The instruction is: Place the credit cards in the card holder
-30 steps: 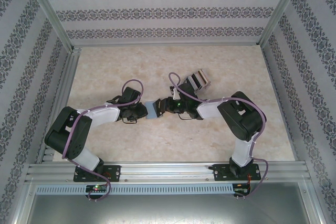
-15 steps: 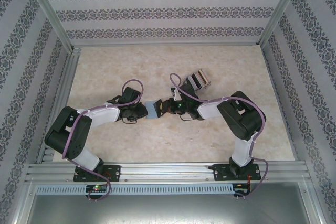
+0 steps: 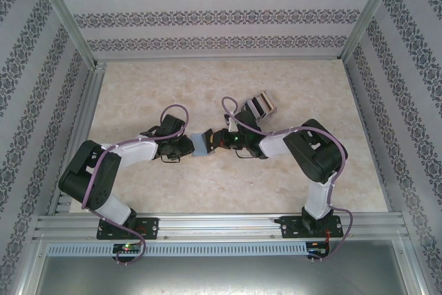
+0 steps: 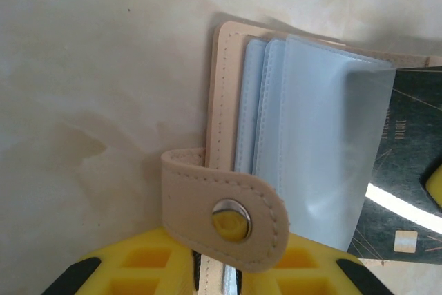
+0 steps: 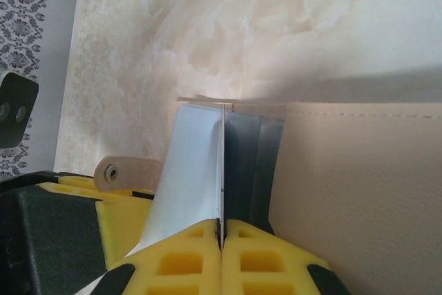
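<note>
Next, my right gripper regrips the card's outer edge (image 5: 222, 191) and pushes it deeper, as the dark credit card sits shallow and slanted in the clear sleeve's opening.
The beige card holder (image 4: 224, 94) lies open between the two grippers, its clear sleeves (image 4: 318, 143) fanned and its snap strap (image 4: 228, 215) curled over. My left gripper (image 4: 219, 278) has the holder's left edge between its fingers. In the top view the holder (image 3: 200, 143) sits at mid table, between the left gripper (image 3: 188, 146) and the right gripper (image 3: 218, 140). My right gripper (image 5: 222, 229) is shut on a dark credit card (image 5: 223, 170), seen edge-on between a clear sleeve (image 5: 190, 164) and the beige cover (image 5: 359, 191). That credit card (image 4: 407, 184) reaches into the sleeves from the right.
A small striped object (image 3: 260, 104), possibly more cards, lies on the marble-patterned table (image 3: 173, 88) just behind the right arm. Patterned walls and metal frame rails (image 3: 76, 122) enclose the table on three sides.
The right gripper's jaws have closed onto the card. Both arms and the holder stay almost where they were.
</note>
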